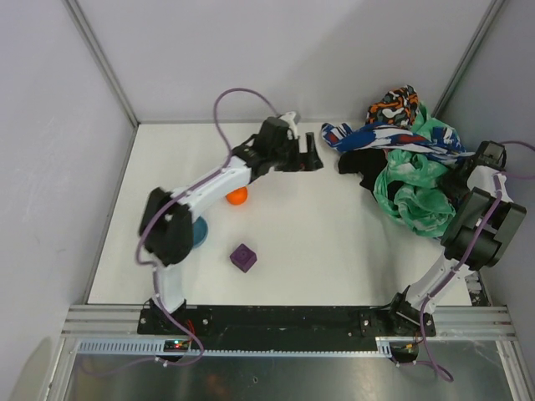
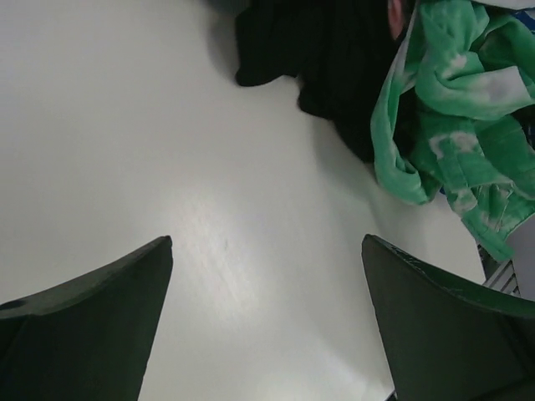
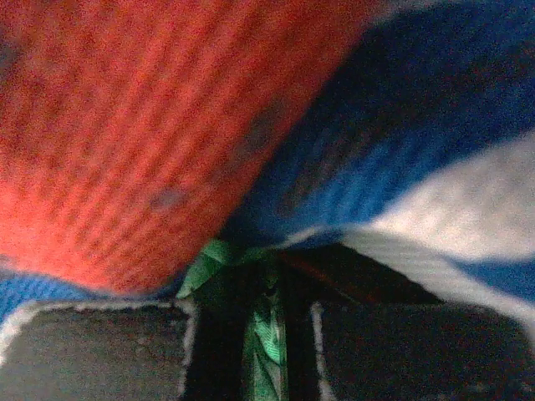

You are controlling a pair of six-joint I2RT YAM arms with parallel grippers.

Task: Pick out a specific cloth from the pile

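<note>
The black cloth's side (image 1: 373,175) (image 2: 358,96) next to the green-and-white mottled cloth should be the next place my left gripper goes to and closes on.
The black cloth (image 1: 358,163) lies on the white table at the left edge of the pile (image 1: 414,180), partly under the green-and-white mottled cloth (image 1: 410,192). In the left wrist view the black cloth (image 2: 326,58) lies ahead of my left gripper (image 2: 266,242), which is open and empty above bare table. In the top view the left gripper (image 1: 311,156) is just left of the black cloth. My right gripper (image 1: 483,159) is pushed into the pile's right side. In its wrist view the right gripper (image 3: 255,309) is shut on a strip of green cloth (image 3: 266,334), under blue-white-red fabric (image 3: 125,125).
An orange ball (image 1: 237,196), a teal bowl (image 1: 199,230) and a purple cube (image 1: 242,257) sit near the left arm. An orange-black-white cloth (image 1: 393,104) tops the pile at the back wall. Grey walls enclose the table on three sides.
</note>
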